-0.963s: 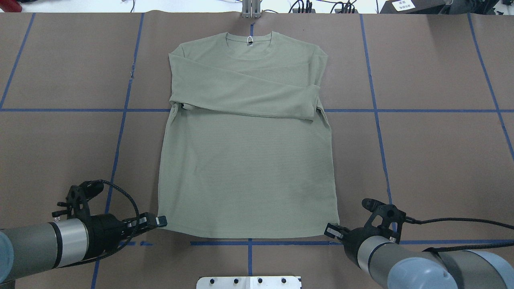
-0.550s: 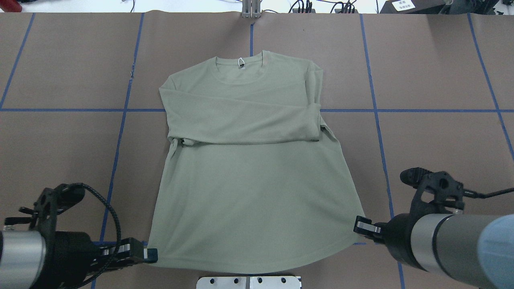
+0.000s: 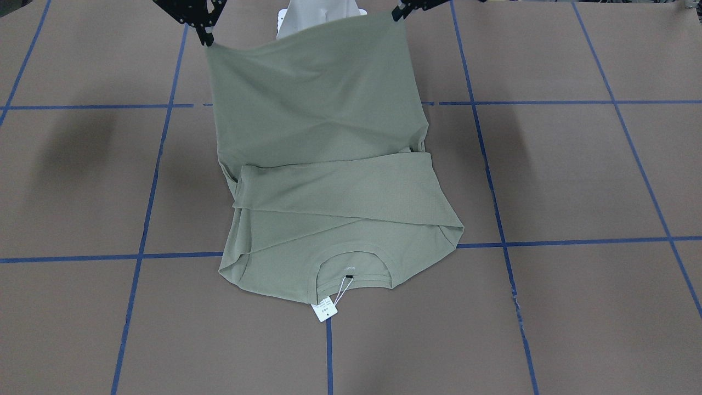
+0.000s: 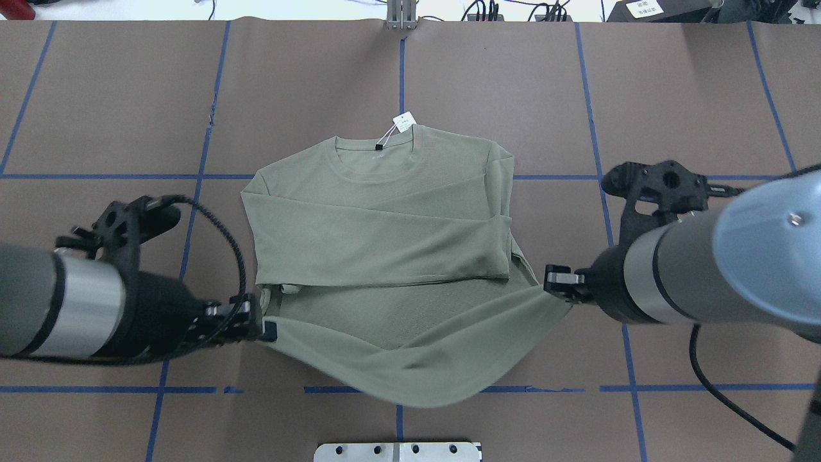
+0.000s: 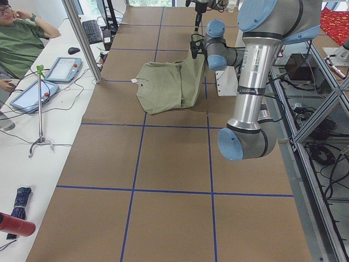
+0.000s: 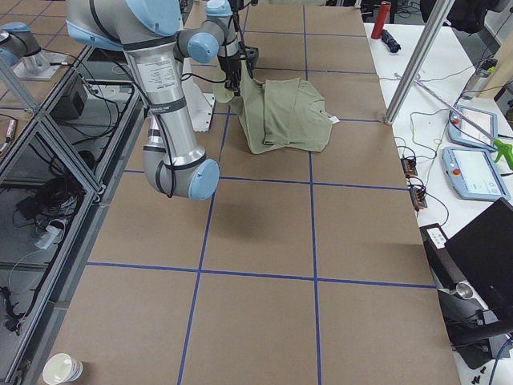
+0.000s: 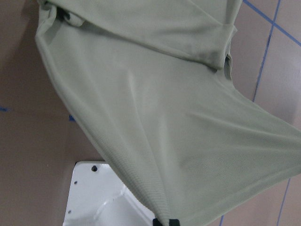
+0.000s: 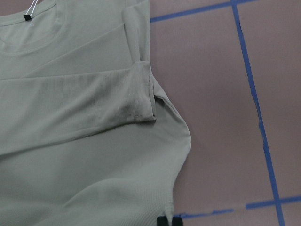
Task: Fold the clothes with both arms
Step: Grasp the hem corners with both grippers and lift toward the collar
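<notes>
My left gripper is at the shirt's hem corner, which now hangs in the air. It will let go of that corner at the shirt's shoulder edge on the blue tape line (image 3: 464,251).
The pale sage-green shirt (image 4: 385,256) lies chest up, both sleeves folded across its body, the collar (image 4: 375,157) on the far side. Its white hang tag (image 4: 403,122) rests on the table beyond the collar. My left gripper (image 4: 266,328) is shut on the hem's left corner, and my right gripper (image 4: 553,280) is shut on the right corner. Both corners hang in the air, so the hem sags between them. In the front-facing view the raised shirt (image 3: 318,137) hangs from the right gripper (image 3: 205,38) and the left gripper (image 3: 396,15). Cloth (image 7: 164,117) fills much of both wrist views, with bare table also showing.
Brown table paper carries a blue tape grid (image 4: 603,176). A white base plate (image 4: 397,451) sits at the near edge under the sagging hem. A metal post (image 4: 401,16) stands at the far edge. A seated person (image 5: 22,38) and tablets (image 5: 62,68) are beside the table's far side.
Both grippers rose with the hem corners and moved forward over the shirt. The whole shirt slid toward the robot, and the tag flipped out past the collar.
</notes>
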